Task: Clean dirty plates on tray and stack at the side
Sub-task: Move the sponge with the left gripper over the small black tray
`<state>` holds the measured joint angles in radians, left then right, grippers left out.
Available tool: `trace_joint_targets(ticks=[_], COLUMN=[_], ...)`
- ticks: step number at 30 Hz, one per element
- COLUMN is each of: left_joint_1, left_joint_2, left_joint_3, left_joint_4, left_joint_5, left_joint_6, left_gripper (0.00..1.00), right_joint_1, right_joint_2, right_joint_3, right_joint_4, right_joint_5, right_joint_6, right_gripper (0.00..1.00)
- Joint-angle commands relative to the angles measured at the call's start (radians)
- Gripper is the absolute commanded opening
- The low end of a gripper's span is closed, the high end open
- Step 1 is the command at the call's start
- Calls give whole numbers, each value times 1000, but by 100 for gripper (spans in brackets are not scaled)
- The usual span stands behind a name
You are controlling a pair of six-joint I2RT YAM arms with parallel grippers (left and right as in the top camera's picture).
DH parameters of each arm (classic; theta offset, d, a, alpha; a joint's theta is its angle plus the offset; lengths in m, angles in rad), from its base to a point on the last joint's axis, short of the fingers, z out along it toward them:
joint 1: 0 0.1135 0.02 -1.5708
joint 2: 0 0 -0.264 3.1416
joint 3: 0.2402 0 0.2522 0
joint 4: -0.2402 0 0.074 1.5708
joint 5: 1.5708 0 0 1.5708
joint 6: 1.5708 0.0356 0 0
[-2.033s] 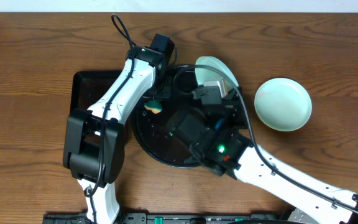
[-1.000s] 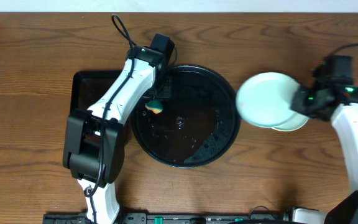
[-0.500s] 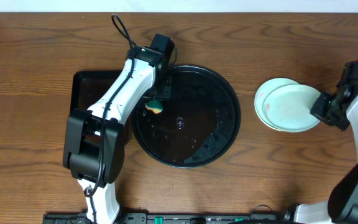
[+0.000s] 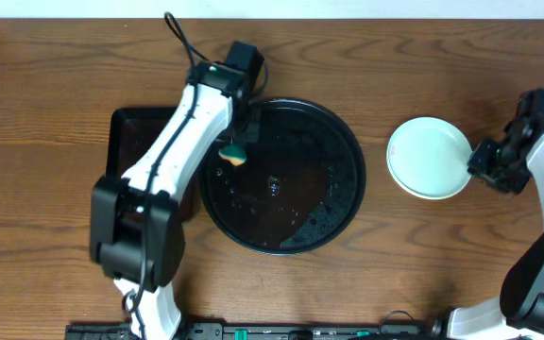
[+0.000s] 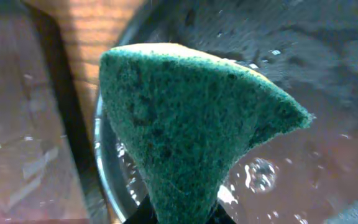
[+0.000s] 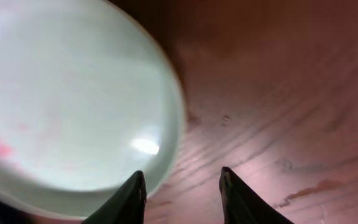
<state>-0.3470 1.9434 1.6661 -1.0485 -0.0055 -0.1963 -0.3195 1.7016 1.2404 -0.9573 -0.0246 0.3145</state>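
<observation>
Next, my left gripper releases the green and yellow sponge, now hanging over the round tray, so that it rests in the middle of the rectangular black tray (image 4: 156, 173).
The round black tray (image 4: 340, 203) lies wet at mid table, with no plate showing on it. My left gripper (image 4: 235, 151) hangs over its left part, shut on a green and yellow sponge (image 4: 233, 157). That sponge (image 5: 185, 130) fills the left wrist view, with the tray's rim (image 5: 102, 163) behind it. To the right of the tray, pale blue-green plates (image 4: 429, 157) sit stacked on the table. My right gripper (image 4: 485, 162) is at the stack's right edge, open. The top plate (image 6: 67, 93) has a faint red smear, and its rim lies just inside the left fingertip (image 6: 135, 190) in the right wrist view.
A rectangular black tray (image 4: 132, 142) sits left of the round one, partly under my left arm. Bare wooden table (image 6: 278, 93) lies right of the plate stack.
My right gripper carried a plate from the tray to the right, set it on the other plate and opened. The left arm shifted slightly with the sponge.
</observation>
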Motion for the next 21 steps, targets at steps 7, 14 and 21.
trace_joint_targets(ticks=[7, 14, 21], left_joint_1=[135, 302, 398], left_joint_2=[-161, -146, -145], left_joint_3=[51, 1, -187], left_joint_4=[-147, -126, 43], left_joint_5=[-85, -85, -85], left_joint_6=[98, 98, 98], left_gripper=[7, 7, 8], right_joint_1=[202, 365, 435], right_joint_2=[-126, -123, -123], right_joint_3=[88, 87, 87], right_joint_4=[-11, 20, 26], right_joint_5=[-115, -111, -77], right_joint_6=[-43, -50, -51], right_gripper=[43, 46, 52])
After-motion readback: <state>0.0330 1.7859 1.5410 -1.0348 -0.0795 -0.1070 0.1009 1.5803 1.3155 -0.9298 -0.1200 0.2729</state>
